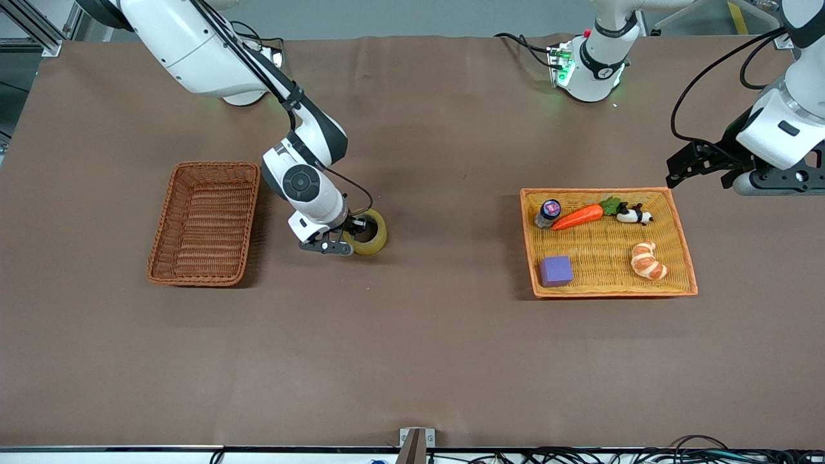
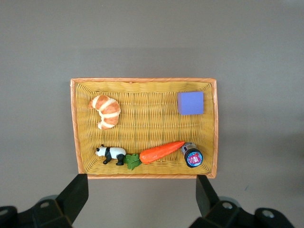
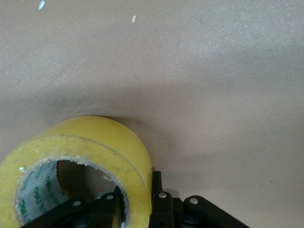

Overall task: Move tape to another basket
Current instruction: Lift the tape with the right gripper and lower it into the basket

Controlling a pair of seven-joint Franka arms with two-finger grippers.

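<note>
Next, my right gripper releases the tape on the middle of the reddish-brown wicker basket's bottom [image 1: 212, 220].
The tape [image 1: 372, 235], a thick yellowish roll, is on or just above the brown table between the two baskets, beside the reddish-brown wicker basket [image 1: 209, 225]. My right gripper [image 1: 353, 232] is shut on the tape's wall, one finger inside the hole and one outside. In the right wrist view the tape [image 3: 109, 142] fills the lower part, with the right gripper [image 3: 137, 195] clamped on its wall. The basket holds nothing. My left gripper [image 1: 680, 169] waits open and empty in the air beside the orange-yellow tray [image 1: 606, 191]; it also shows in the left wrist view [image 2: 141, 192].
The orange-yellow tray [image 2: 142, 80] toward the left arm's end holds a purple cube [image 1: 556, 270], a croissant [image 1: 648, 260], a carrot [image 1: 580, 216], a toy panda [image 1: 635, 214] and a small bottle [image 1: 548, 212]. Bare table lies between the tape and the wicker basket.
</note>
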